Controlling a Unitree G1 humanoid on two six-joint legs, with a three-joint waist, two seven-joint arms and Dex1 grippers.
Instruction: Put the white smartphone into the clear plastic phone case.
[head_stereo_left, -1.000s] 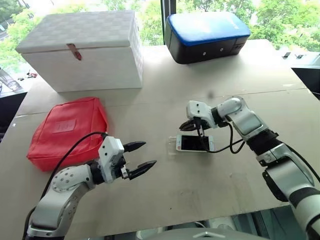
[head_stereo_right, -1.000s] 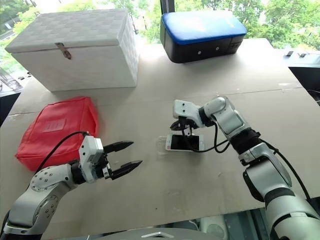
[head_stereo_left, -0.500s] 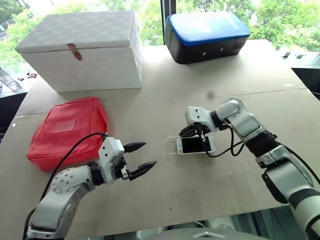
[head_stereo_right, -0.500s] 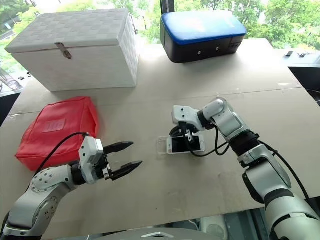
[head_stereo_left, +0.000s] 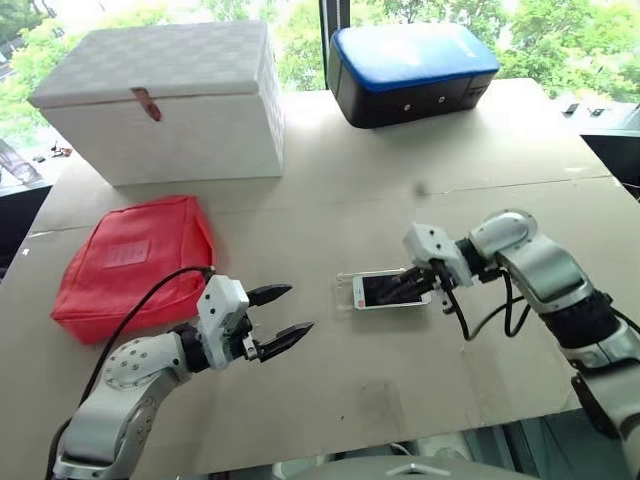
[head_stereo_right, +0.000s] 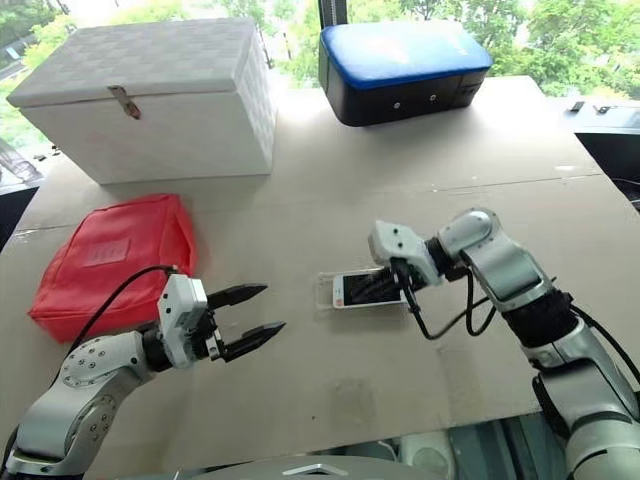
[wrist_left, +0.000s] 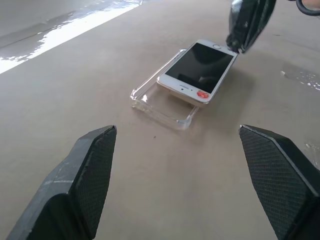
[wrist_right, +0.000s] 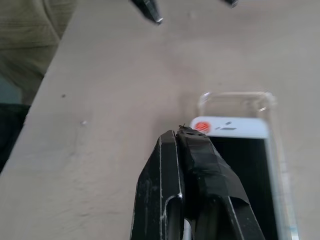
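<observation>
I should open my right gripper and take the smartphone by its home-button end (wrist_left: 216, 46), because the white smartphone's red-dot end lies short of the case's end.
The white smartphone (head_stereo_left: 388, 290) lies screen up on the cardboard tabletop, across the clear plastic phone case (wrist_left: 159, 104). It sits shifted toward the right, so the case's left end (head_stereo_left: 345, 291) shows bare. My right gripper (head_stereo_left: 415, 283) is shut, its tip over the phone's screen, with nothing between the fingers. In the right wrist view its tip (wrist_right: 185, 133) hangs beside the phone's (wrist_right: 232, 127) bezel with the red dot. My left gripper (head_stereo_left: 300, 308) hovers open to the left of the case, pointing at it.
A red pouch (head_stereo_left: 135, 260) lies at the left. A white woven box (head_stereo_left: 170, 100) stands at the back left and a blue-topped black case (head_stereo_left: 410, 70) at the back centre. The table's front edge (head_stereo_left: 400, 440) runs just below my arms.
My right gripper has moved to the right and toward the front, from the phone's back edge to over its screen. Phone, case and left arm have stayed put.
</observation>
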